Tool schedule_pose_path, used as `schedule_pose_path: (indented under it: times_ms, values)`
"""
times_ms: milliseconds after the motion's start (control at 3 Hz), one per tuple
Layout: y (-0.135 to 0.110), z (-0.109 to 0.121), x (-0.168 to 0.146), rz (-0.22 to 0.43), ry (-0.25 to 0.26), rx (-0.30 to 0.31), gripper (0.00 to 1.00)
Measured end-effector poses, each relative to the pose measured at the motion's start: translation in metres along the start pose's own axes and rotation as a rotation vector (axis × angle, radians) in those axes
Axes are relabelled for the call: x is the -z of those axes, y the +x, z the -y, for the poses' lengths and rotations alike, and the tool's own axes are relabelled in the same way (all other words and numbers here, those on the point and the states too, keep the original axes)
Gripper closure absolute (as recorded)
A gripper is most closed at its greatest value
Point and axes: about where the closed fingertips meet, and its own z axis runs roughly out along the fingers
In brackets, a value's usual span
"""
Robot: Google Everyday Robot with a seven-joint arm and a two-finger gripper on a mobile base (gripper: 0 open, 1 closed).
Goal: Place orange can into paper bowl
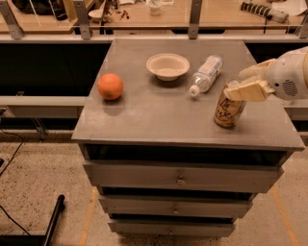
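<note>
Next, my gripper opens, reaches further over and closes around the can's upper body (228,103) before lifting, because its fingers cover only part of the orange can's rim.
The orange can (228,109) stands upright on the grey cabinet top (159,113) near its right front. My gripper (241,81) reaches in from the right edge and sits at the can's top, with its beige tip covering part of the rim. The paper bowl (168,66) sits empty at the back middle of the top, to the left of and behind the can.
A clear plastic bottle (206,74) lies on its side between the bowl and the can. A round orange fruit (110,86) sits at the left. The cabinet has drawers (180,180) below. A cluttered bench (144,12) runs behind it.
</note>
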Motion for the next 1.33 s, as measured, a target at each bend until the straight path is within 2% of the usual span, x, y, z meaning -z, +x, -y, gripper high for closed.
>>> schedule_pose_path:
  times_ms: [333, 1333]
  values:
    - [-0.0015, -0.0014, -0.0009, 0.0, -0.003, 0.003, 0.69]
    - [-0.006, -0.0057, -0.0038, 0.002, -0.01, 0.011, 0.01]
